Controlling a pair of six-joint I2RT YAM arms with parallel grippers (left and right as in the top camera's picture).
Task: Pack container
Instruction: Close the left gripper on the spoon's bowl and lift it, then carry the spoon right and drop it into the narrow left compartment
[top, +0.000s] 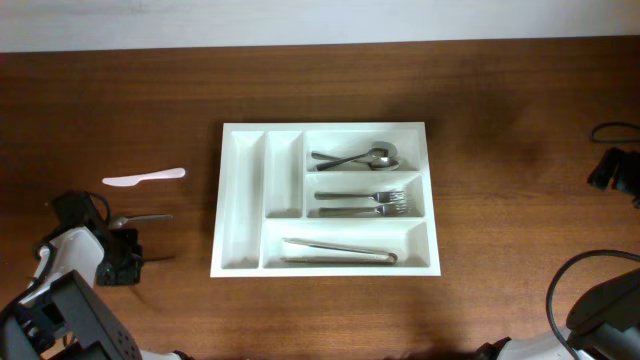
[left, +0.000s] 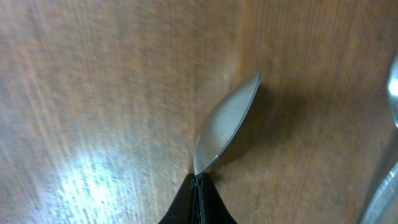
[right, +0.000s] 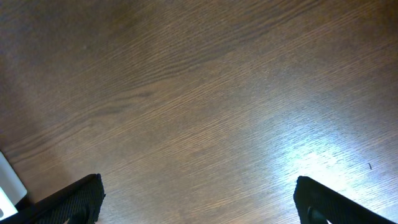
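Next, my left gripper puts down and lets go of the metal spoon in the bare narrow tray compartment (top: 243, 184) closest to the white plastic knife.
The white cutlery tray (top: 243, 190) sits mid-table. It holds spoons (top: 355, 158) in the upper right compartment, forks (top: 365, 203) in the middle one and a pair of metal tongs in the long front one. The two narrow left compartments are bare. My left gripper (top: 125, 260) is low over the table, left of the tray. In the left wrist view its jaws (left: 199, 186) are shut on the bowl of a metal spoon (left: 225, 124). My right gripper (right: 199, 199) is open and empty over bare wood, with the tray's corner (right: 9, 186) at the left edge of that view.
A white plastic knife (top: 145, 178) lies on the table left of the tray. Another metal spoon (top: 142, 218) lies just below it, near my left arm. That spoon shows at the right edge of the left wrist view. Cables lie at the far right (top: 610, 130).
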